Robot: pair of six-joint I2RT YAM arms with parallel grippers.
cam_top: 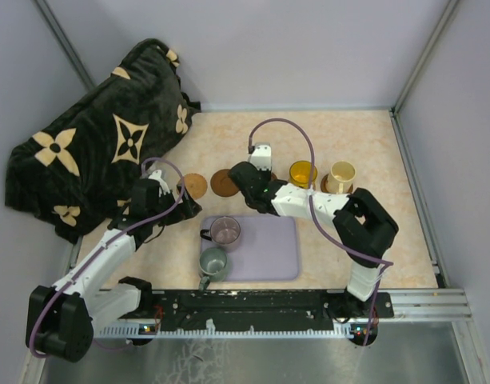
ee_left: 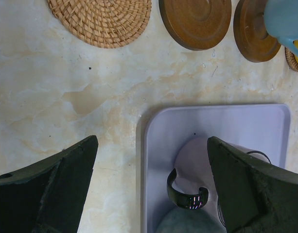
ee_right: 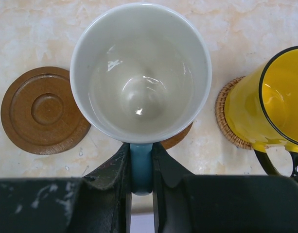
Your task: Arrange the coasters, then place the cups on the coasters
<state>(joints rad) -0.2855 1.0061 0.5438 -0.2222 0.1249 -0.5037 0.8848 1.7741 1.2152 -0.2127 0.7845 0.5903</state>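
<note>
The robot's right gripper should set the light blue cup, now upright over a dark brown coaster, down on the dark brown coaster (cam_top: 264, 181) (ee_right: 150, 107) next to the yellow cup.
My right gripper (ee_right: 140, 162) (cam_top: 259, 174) is shut on the blue handle of the light blue cup (ee_right: 141, 73), which is upright over a dark brown coaster (ee_right: 180, 138); I cannot tell whether it touches. Another dark brown coaster (ee_right: 44, 110) (ee_left: 195, 22) lies bare to its left, then a woven tan coaster (ee_left: 102, 19) (cam_top: 195, 186). The yellow cup (ee_right: 272, 102) (cam_top: 302, 173) stands on a woven coaster (ee_right: 226, 121), and the cream cup (cam_top: 341, 174) stands to its right. My left gripper (ee_left: 152, 141) (cam_top: 163, 197) hangs open above the tray's left edge, holding nothing.
The lavender tray (ee_left: 226, 126) (cam_top: 272, 252) lies near the front and carries the smoky purple-grey cup (cam_top: 225, 231) and the grey-green cup (cam_top: 213, 262). A dark patterned blanket (cam_top: 101, 152) fills the back left corner. Walls enclose the table.
</note>
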